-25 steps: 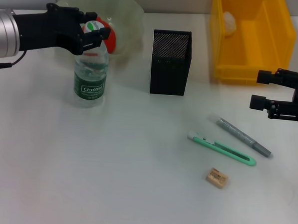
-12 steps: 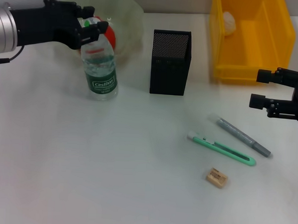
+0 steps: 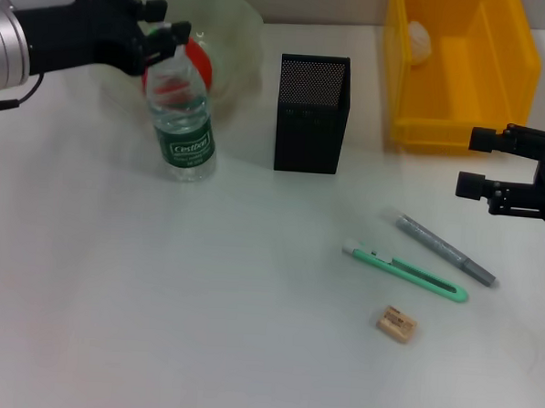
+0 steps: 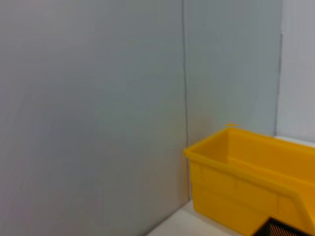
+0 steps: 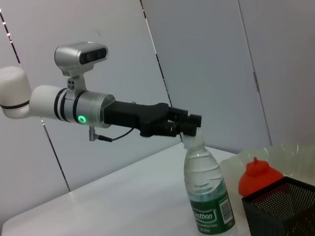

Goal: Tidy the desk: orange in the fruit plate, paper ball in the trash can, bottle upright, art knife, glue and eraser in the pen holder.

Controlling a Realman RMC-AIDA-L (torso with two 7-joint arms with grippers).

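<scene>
Next, my right gripper should close on the body of the green art knife point(image 3: 374, 257), close to the knife's white end.
The clear water bottle point(image 3: 181, 117) with a green label stands upright on the white desk, in front of the clear fruit plate point(image 3: 236, 24). My left gripper point(image 3: 168, 23) is closed on the bottle's cap, which it hides; the right wrist view shows this gripper point(image 5: 189, 125) at the top of the bottle point(image 5: 206, 196). The red-orange fruit point(image 3: 200, 65) lies in the plate. The green art knife point(image 3: 406, 270), grey glue stick point(image 3: 446, 250) and tan eraser point(image 3: 397, 323) lie on the desk at the right. My right gripper point(image 3: 474, 162) is open and empty above them.
The black mesh pen holder point(image 3: 312, 115) stands mid-desk. The yellow trash bin point(image 3: 460, 122) at the back right holds a white paper ball point(image 3: 418, 43). The left wrist view shows the bin point(image 4: 246, 172) and a wall.
The bottle moved a little back and right with my left gripper, then stayed standing. My left gripper still holds the cap. The right arm has not moved.
</scene>
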